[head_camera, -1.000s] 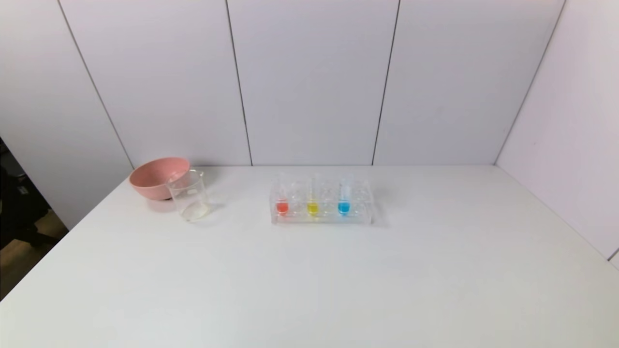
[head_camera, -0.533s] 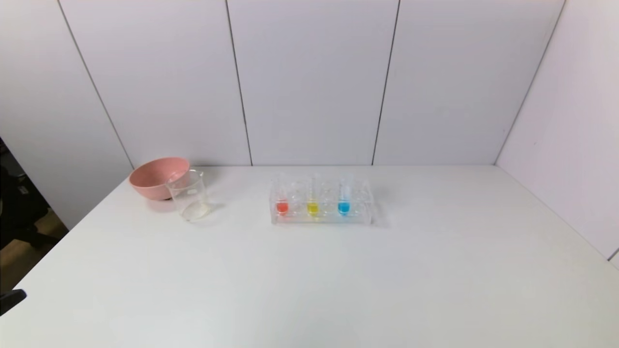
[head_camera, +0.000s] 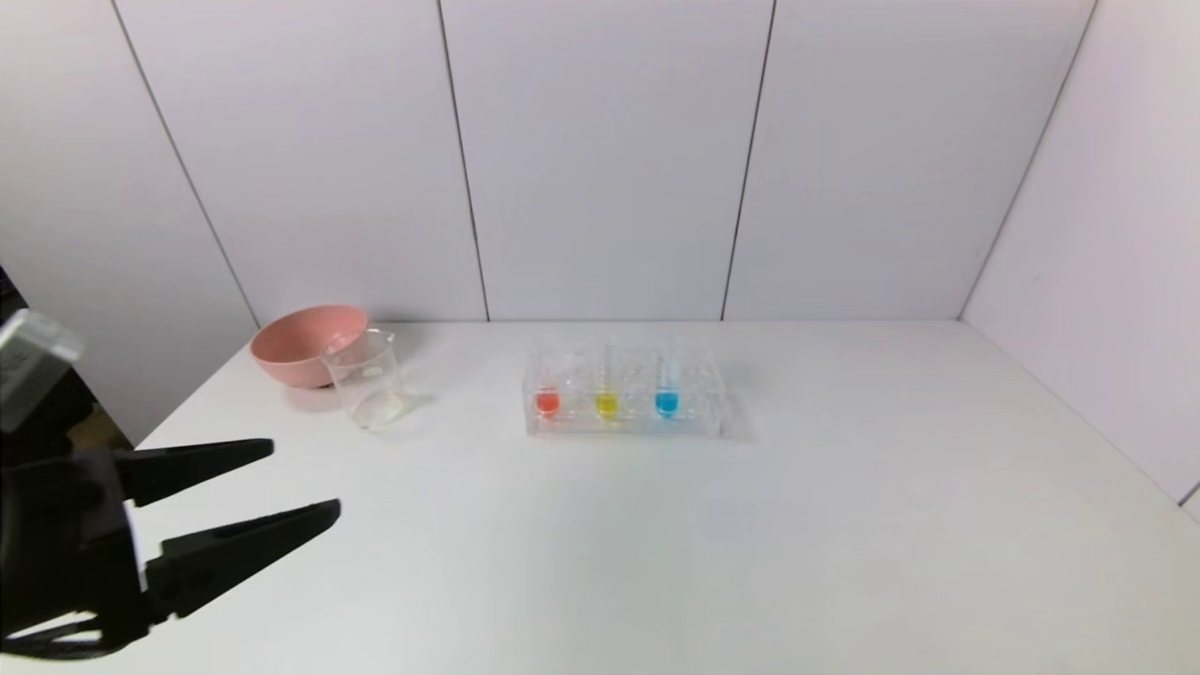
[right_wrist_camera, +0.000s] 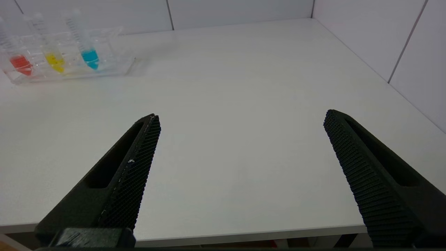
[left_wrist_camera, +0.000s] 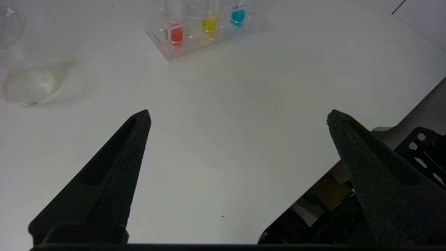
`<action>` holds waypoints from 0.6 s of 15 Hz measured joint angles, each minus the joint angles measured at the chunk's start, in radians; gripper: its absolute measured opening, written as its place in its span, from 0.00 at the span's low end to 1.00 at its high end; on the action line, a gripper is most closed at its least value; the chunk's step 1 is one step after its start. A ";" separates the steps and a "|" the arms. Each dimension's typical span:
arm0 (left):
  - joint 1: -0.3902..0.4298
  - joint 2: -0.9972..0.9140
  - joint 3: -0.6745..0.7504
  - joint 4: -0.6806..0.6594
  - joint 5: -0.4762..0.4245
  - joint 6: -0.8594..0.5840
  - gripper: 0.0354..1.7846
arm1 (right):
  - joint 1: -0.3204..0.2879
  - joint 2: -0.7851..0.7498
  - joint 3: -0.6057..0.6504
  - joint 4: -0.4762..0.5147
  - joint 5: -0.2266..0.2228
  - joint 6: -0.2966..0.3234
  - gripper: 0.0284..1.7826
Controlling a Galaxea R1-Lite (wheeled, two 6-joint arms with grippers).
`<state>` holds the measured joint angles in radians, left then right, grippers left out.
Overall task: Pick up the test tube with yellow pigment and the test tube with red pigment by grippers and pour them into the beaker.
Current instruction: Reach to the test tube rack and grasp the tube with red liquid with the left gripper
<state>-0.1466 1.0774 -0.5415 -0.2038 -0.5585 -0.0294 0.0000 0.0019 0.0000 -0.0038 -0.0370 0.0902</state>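
The robot's left gripper should close on the upper part (head_camera: 547,358) of the test tube with red pigment, under the rim of the tube.
The test tube with red pigment (head_camera: 547,401) and the test tube with yellow pigment (head_camera: 607,403) stand upright in a clear rack (head_camera: 623,424) at mid table. Both also show in the left wrist view, red (left_wrist_camera: 176,33) and yellow (left_wrist_camera: 209,25), and in the right wrist view, red (right_wrist_camera: 21,64) and yellow (right_wrist_camera: 55,62). The empty clear beaker (head_camera: 367,380) stands left of the rack. My left gripper (head_camera: 305,478) is open and empty over the table's front left, well short of the beaker. My right gripper (right_wrist_camera: 240,118) is open and empty above the table's near edge.
A pink bowl (head_camera: 302,343) sits just behind the beaker at the back left. A tube with blue liquid (head_camera: 667,401) stands in the rack right of the yellow one. Grey wall panels close the back and right sides of the white table (head_camera: 844,525).
My left gripper has come into the head view from the lower left, open, and reaches over the table's front left corner. The tubes, rack, beaker and bowl have not moved.
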 joint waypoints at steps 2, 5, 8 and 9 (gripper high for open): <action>-0.076 0.169 -0.036 -0.088 0.073 -0.004 0.99 | 0.000 0.000 0.000 0.000 0.000 0.000 0.96; -0.217 0.411 -0.119 -0.237 0.264 -0.062 0.99 | 0.000 0.000 0.000 0.000 0.000 0.000 0.96; -0.343 0.597 -0.218 -0.376 0.544 -0.144 0.99 | 0.000 0.000 0.000 0.000 0.000 0.000 0.96; -0.378 0.644 -0.246 -0.418 0.643 -0.160 0.99 | 0.000 0.000 0.000 0.000 0.000 0.000 0.96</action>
<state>-0.5243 1.7213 -0.7870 -0.6215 0.0840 -0.1896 0.0000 0.0019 0.0000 -0.0043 -0.0368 0.0902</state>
